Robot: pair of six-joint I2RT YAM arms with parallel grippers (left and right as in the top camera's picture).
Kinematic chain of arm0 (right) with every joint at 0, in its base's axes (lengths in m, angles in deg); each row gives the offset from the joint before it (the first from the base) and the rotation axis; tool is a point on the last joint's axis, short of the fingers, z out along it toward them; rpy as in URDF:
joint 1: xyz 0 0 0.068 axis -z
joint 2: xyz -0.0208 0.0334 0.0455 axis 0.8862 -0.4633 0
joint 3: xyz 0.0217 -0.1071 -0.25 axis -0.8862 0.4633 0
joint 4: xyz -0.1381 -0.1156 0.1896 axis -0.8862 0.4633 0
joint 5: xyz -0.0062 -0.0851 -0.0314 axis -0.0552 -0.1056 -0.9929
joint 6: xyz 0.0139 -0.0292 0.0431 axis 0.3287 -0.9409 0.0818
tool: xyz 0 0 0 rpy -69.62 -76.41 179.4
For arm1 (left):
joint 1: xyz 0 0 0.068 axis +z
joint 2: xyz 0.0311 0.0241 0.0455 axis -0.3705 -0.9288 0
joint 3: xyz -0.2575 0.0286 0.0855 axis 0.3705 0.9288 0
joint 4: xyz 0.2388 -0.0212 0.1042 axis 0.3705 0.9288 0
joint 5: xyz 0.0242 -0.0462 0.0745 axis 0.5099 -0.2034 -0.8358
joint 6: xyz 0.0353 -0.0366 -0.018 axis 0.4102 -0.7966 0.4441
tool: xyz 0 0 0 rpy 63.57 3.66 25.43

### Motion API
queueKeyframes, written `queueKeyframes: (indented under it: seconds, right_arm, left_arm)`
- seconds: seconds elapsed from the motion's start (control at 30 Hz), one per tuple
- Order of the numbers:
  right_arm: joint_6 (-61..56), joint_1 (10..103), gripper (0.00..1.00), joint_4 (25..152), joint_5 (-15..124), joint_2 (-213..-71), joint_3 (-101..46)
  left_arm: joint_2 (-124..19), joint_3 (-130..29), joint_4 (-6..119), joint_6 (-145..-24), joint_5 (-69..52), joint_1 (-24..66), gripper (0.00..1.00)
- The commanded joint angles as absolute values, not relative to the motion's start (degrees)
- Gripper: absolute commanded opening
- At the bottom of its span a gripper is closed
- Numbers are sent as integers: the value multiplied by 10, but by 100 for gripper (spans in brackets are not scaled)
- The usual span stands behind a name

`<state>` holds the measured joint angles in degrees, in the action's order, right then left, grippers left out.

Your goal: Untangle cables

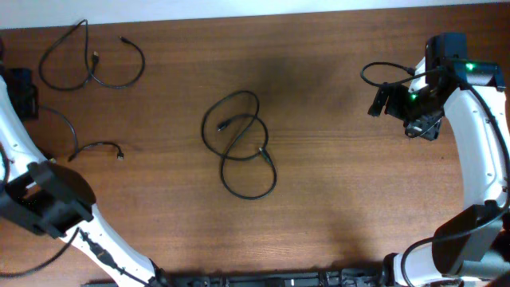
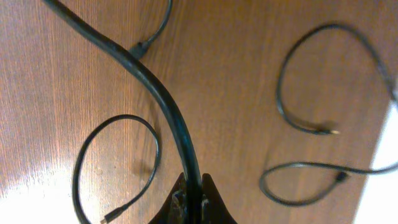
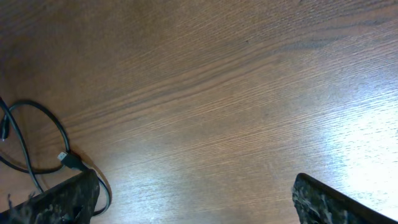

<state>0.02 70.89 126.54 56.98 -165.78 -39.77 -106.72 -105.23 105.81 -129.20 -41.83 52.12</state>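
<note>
My left gripper should set the black cable down on the bare wood (image 1: 78, 162) in front of the looped cable at the far edge.
A single black cable (image 1: 240, 144) lies looped at the table's middle. Two more thin black cables (image 1: 89, 57) lie at the far left, also in the left wrist view (image 2: 309, 93). My left gripper (image 1: 24, 97) is at the far left edge, shut on a black cable (image 2: 163, 99) that runs away from its jaws (image 2: 193, 200); this cable trails to a plug (image 1: 119, 154). My right gripper (image 1: 384, 100) is at the far right, open and empty above bare wood (image 3: 196, 205). A cable loop (image 3: 38, 144) shows at the left of its view.
The wooden table's far edge (image 1: 255, 14) runs along the top. A white floor strip (image 2: 387, 186) shows past the table edge in the left wrist view. The arms' own black wiring (image 1: 381, 70) loops beside the right wrist.
</note>
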Motion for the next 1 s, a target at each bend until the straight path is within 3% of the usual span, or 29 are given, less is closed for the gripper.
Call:
queueKeyframes:
  seconds: [0.0,0.3,0.37,0.4,0.67,0.8,0.97]
  right_arm:
    - [-4,711,98,1266,563,-1654,-402]
    - [-4,711,98,1266,563,-1654,-402]
    - [-4,711,98,1266,563,-1654,-402]
    - [-4,711,98,1266,563,-1654,-402]
    - [-4,711,98,1266,563,-1654,-402]
    - [-4,711,98,1266,563,-1654,-402]
    - [-4,711,98,1266,563,-1654,-402]
  left_arm:
    - [-1112,-1054,1059,-1276,-424,523,0]
    - [-1191,-1054,1067,-1184,-413,521,0]
    - [-1211,-1054,1007,-1048,-269,522,0]
    - [-1214,-1054,994,-1040,-213,524,0]
    - [-1214,-1054,964,-1040,-154,547,0]
    - [-1214,-1054,1042,-1168,-202,591,0]
    - [-1214,-1054,1072,-1217,-201,622,0]
